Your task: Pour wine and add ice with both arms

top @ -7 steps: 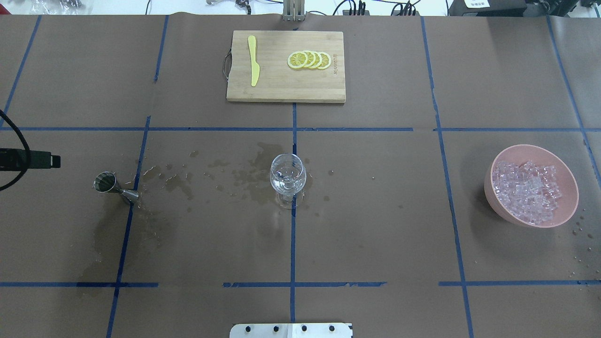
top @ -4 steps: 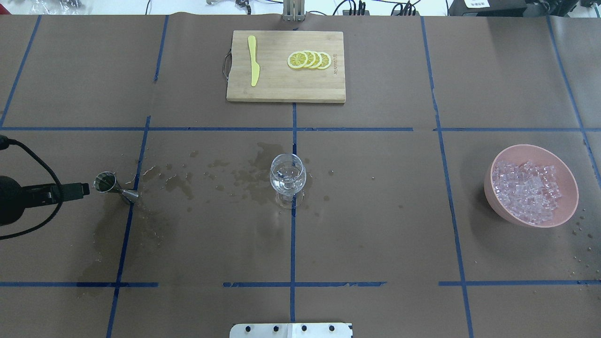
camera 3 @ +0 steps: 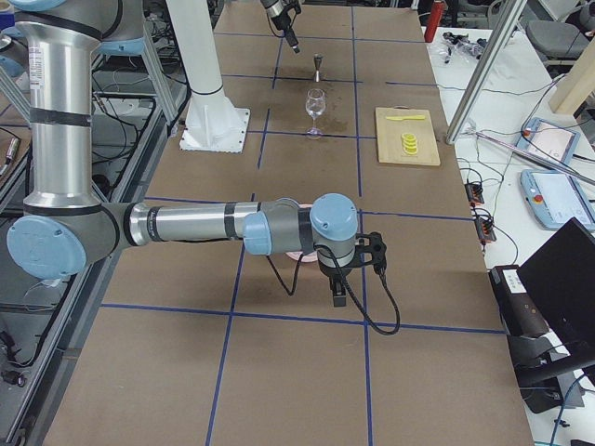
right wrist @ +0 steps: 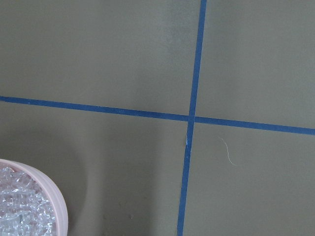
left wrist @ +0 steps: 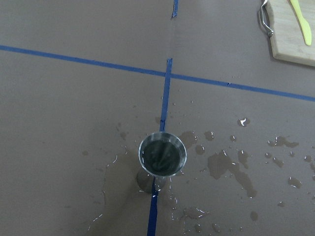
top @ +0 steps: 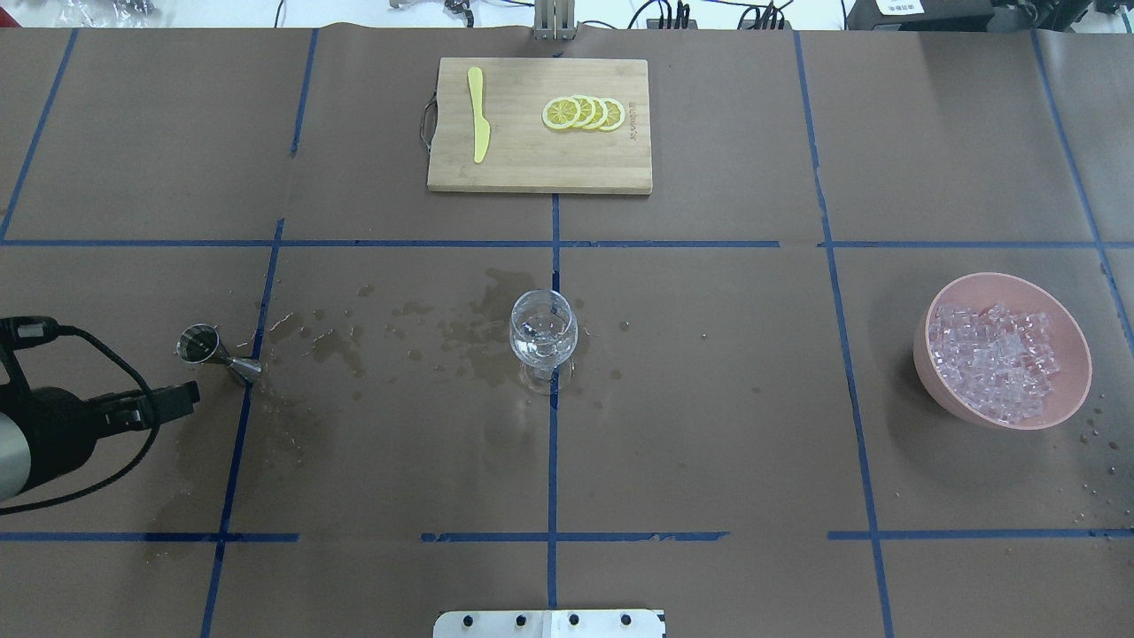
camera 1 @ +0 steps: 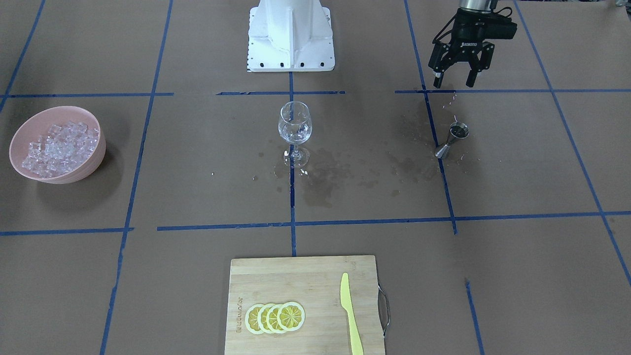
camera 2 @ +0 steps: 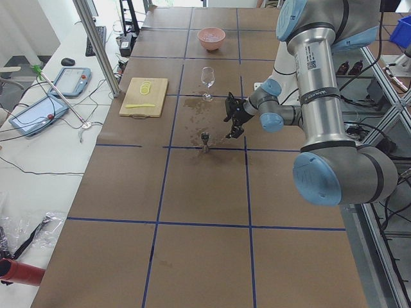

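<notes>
I move my left gripper to the steel jigger's narrow middle (camera 1: 450, 141) next, just below its upper cup, and close it there.
A clear wine glass (top: 543, 338) stands at the table's middle with a little clear wine in its bowl; it also shows in the front view (camera 1: 295, 126). A small steel jigger (top: 209, 351) stands upright to the left, and the left wrist view looks straight down into it (left wrist: 162, 157). My left gripper (camera 1: 453, 85) is open and empty, in the air on the robot's side of the jigger (camera 1: 453, 138). A pink bowl (top: 1072, 390) heaped with ice (top: 997, 359) sits at the right. My right gripper (camera 3: 337, 294) hangs beside that bowl; I cannot tell whether it is open.
A wooden cutting board (top: 532, 168) with a yellow knife (top: 478, 113) and lemon slices (top: 585, 113) lies at the far middle. Wet patches (top: 461, 332) spread between jigger and glass. The white pedestal (camera 1: 291, 34) stands at the robot's side.
My left arm has come further in from the left edge and swung toward the robot's side of the table, past the jigger. Glass, jigger and bowl have not moved.
</notes>
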Available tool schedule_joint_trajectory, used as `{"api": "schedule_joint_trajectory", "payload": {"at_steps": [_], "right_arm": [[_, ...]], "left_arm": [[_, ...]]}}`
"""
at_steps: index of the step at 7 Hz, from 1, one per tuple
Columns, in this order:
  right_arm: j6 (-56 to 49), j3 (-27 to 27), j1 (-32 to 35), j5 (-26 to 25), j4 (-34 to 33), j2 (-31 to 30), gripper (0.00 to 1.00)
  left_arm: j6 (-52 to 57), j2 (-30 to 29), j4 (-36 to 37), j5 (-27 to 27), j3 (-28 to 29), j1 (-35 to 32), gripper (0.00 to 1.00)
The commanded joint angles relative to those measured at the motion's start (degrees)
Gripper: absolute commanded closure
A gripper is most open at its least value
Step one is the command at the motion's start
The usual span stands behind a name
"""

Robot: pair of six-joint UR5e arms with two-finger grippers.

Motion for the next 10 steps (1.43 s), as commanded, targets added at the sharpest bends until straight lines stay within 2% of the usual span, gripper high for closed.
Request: {"api": "schedule_joint_trajectory", "payload": {"at_steps": [1,2,4,5,8,10], "right_arm": [[0.1,0.5,0.0,-0.1,0.0,0.1,0.0],[0.6,0.7,0.0,0.0,0.0,0.0,0.0],[0.7,1.3,0.0,1.6,-0.1,0.1,0.0],[0.6,1.4,-0.1,1.6,-0.1,0.1,0.0],[3.8,1.6,-0.8,1.6,-0.2,1.4,0.0],[4.8,2.1,-0.8,1.6,-0.3,1.5,0.0]], "left_arm": [[-6.1,-0.1,8.0,11.6,0.3,6.4,0.0],[-6.1,-1.1,9.7,14.5,1.5,6.7,0.0],[-6.2,-9.6,9.8,21.4,12.0,6.6,0.0],[-6.2,-10.7,9.8,25.1,14.6,6.5,0.0],[-7.6,-11.1,9.7,29.4,18.0,5.8,0.0],[-9.1,-13.9,9.6,32.2,22.1,5.5,0.0]]}}
